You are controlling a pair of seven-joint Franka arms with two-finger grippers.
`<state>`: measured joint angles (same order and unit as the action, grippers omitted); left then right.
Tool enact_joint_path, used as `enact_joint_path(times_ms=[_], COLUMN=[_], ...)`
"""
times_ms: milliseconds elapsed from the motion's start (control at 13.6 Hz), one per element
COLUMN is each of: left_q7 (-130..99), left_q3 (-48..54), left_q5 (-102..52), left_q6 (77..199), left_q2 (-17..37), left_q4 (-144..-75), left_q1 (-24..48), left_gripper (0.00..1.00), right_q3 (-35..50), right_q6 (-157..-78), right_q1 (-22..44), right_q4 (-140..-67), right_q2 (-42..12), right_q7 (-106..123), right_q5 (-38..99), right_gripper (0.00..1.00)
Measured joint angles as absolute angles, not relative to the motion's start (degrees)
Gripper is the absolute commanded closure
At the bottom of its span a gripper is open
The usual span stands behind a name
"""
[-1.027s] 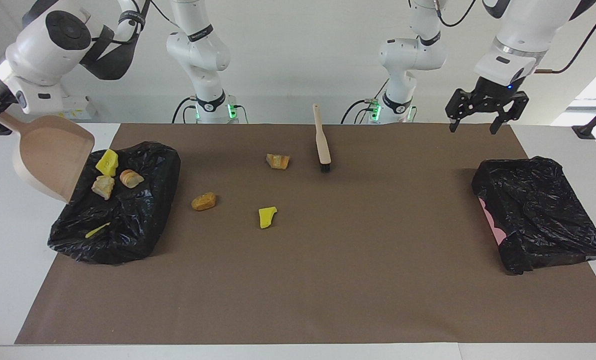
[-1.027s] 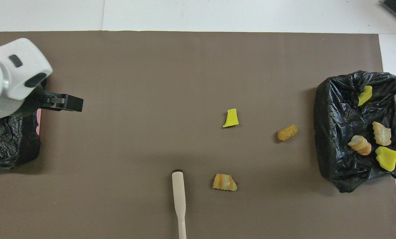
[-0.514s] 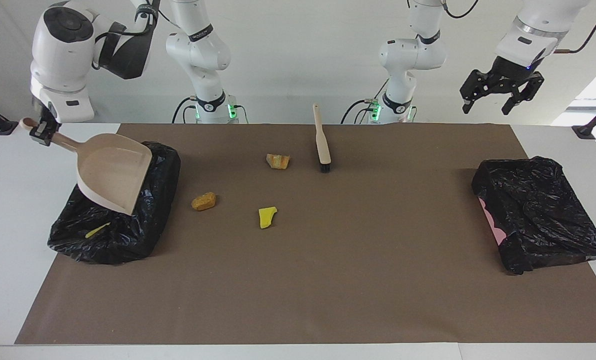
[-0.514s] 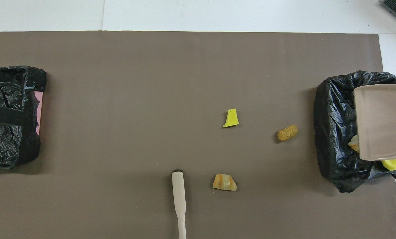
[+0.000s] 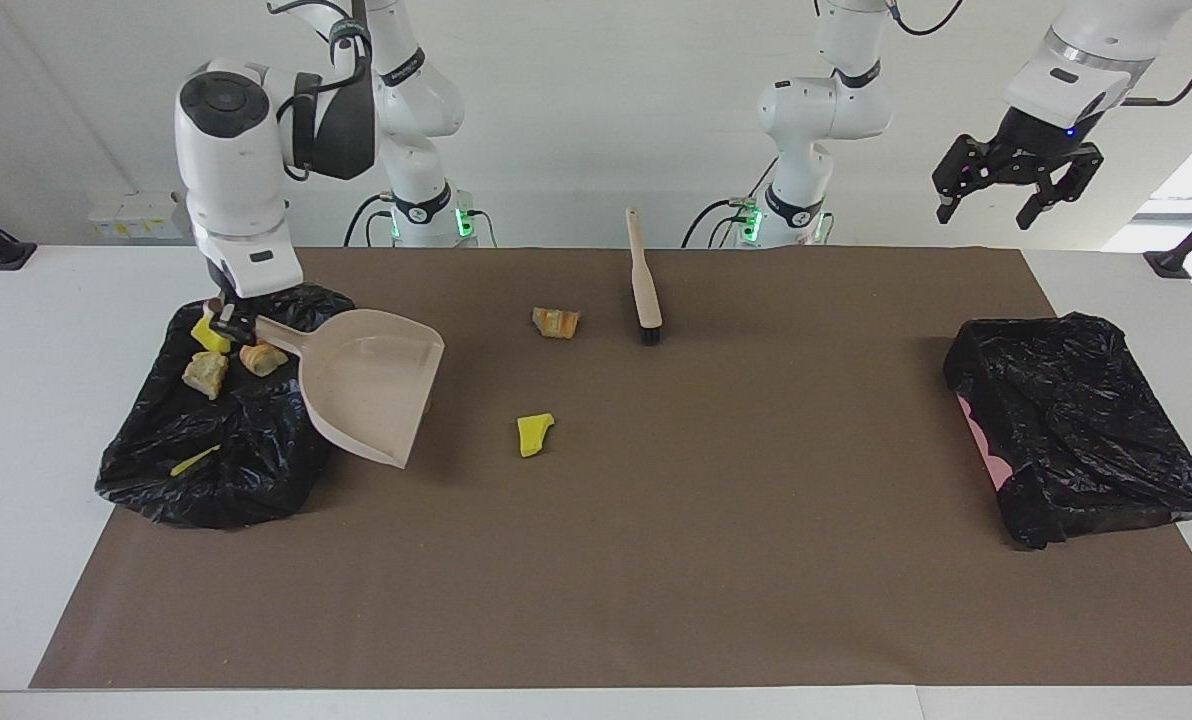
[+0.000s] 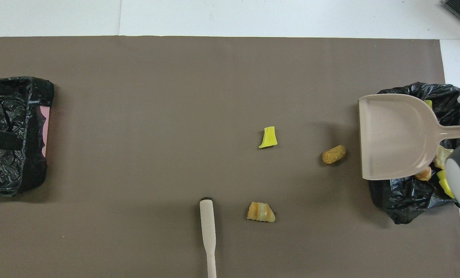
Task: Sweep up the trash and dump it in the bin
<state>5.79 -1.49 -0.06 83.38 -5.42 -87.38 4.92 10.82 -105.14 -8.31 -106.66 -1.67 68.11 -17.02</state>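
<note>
My right gripper will let go of the beige dustpan on the brown mat straight [image 6: 214, 104] beyond the brush, beside the yellow chunk.
My right gripper [image 5: 228, 322] is shut on the handle of the beige dustpan [image 5: 371, 385], held tilted over the mat-side edge of the black-lined bin [image 5: 226, 450] at the right arm's end. Several trash chunks lie in that bin, among them a yellow one [image 5: 208, 336] and a tan one [image 5: 206, 373]. On the mat lie a yellow chunk [image 5: 534, 434], a striped orange chunk [image 5: 556, 322] and an orange-brown chunk [image 6: 334, 154], which the pan hides in the facing view. The overhead view shows the pan [image 6: 396, 137] empty. My left gripper [image 5: 1018, 190] waits open, high up.
A wooden-handled brush [image 5: 644, 285] lies on the brown mat [image 5: 656, 560] near the robots, beside the striped chunk. A second black-lined bin [image 5: 1076, 440] with a pink edge stands at the left arm's end, below the left gripper.
My right arm has swung the dustpan from outside the bin across it toward the table's middle and lowered it. My left gripper has risen and drawn back toward its end.
</note>
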Motion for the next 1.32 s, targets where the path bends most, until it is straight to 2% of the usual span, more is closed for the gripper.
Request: enact_joint_path(times_ms=[220, 514, 807, 1027, 1321], left_q7=[5.81, 5.82, 5.83, 5.83, 5.84], left_q3=[-1.46, -1.48, -1.48, -1.48, -1.48], left_q5=[-0.06, -0.06, -0.06, -0.06, -0.06], left_q6=[83.38, 83.38, 83.38, 83.38, 83.38], left_q2=[-5.42, -5.42, -5.42, -5.42, -5.42], left_q4=[-87.38, -87.38, -87.38, -87.38, -87.38], left_q1=[4.92, 4.92, 4.92, 4.92, 4.92], left_gripper=[0.00, 0.00, 0.00, 0.00, 0.00], right_q3=[10.82, 10.88, 10.87, 10.86, 10.76], right_q6=[-105.85, -106.59, -111.82, -112.88, -114.08], right_q1=[-3.09, 4.70, 10.31, 15.08, 22.45], right_q4=[-106.69, -106.53, -105.99, -102.04, -93.82], right_q2=[-5.98, -7.17, -10.19, -12.99, -20.95], right_q7=[51.61, 26.74, 2.03, -13.03, -26.33], right_q5=[-11.53, -5.94, -1.23, 1.56, -1.31], right_gripper=[1.00, 1.00, 1.00, 1.00, 1.00])
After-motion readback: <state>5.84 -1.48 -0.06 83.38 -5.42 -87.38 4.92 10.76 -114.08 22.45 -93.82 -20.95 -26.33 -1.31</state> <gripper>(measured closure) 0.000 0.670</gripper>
